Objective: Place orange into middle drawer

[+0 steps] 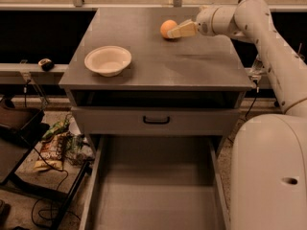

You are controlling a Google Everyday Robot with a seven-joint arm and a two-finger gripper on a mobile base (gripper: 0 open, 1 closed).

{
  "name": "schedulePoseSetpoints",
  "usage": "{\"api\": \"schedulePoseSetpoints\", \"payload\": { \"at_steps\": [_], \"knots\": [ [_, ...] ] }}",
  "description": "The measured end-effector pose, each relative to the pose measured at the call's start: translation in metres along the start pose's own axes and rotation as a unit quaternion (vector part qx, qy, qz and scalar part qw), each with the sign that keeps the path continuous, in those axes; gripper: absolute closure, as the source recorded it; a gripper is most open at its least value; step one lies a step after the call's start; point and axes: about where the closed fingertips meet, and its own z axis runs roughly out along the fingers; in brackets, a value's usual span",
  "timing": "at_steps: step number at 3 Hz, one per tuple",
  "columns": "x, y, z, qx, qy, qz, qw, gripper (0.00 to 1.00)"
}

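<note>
The robot's gripper will next close on the sides of the orange [169,30], at the far part of the grey cabinet's top.
The orange [167,28] sits on the far part of the grey cabinet top [163,61], right of centre. My gripper [181,30] reaches in from the right on the white arm [268,37] and is right against the orange's right side, low over the top. The middle drawer [156,190] is pulled out below the cabinet front. It is a wide grey metal box with a bare floor and thin side walls, and nothing lies in it.
A white bowl [108,60] stands on the left of the cabinet top. A closed drawer front with a black handle [156,120] sits above the open drawer. Cables and snack bags [55,147] lie on the floor at left. The big white part at right is my arm.
</note>
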Motion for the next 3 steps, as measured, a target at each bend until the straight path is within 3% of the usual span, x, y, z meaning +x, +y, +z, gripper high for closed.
{"api": "schedulePoseSetpoints", "payload": {
  "at_steps": [1, 3],
  "knots": [
    [0.012, 0.007, 0.021, 0.004, 0.028, 0.02, 0.9994, 0.0],
    [0.015, 0.012, 0.056, 0.011, 0.029, 0.042, 0.9987, 0.0]
  ]
}}
